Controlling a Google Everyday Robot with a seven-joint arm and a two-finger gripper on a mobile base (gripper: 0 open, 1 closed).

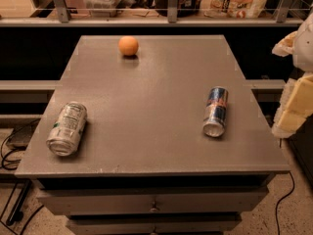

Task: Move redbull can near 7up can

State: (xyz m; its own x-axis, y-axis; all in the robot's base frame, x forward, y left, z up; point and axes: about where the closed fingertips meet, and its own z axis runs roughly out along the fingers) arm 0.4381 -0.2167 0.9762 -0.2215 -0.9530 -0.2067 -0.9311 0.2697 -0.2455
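Note:
The redbull can should be gripped next, with my gripper going to the front half of the redbull can [214, 117] and closing there, leaving the can's back end free.
The redbull can [215, 111] is slim, blue and silver with red marks. It lies on its side on the right part of the grey table [146, 97], its end facing the front. The 7up can [67, 128] is wider, silver-white with green print. It lies on its side near the table's front left corner. The two cans are far apart, across the table's width. My gripper [296, 109] is a pale cream shape at the right edge of the view, beyond the table's right side and to the right of the redbull can, holding nothing that shows.
An orange ball [128, 46] sits at the back of the table, left of centre. A shelf with a rail and packaged goods [234, 1] runs behind the table. Drawers [154, 202] are under the tabletop. Cables [10, 151] lie on the floor at left.

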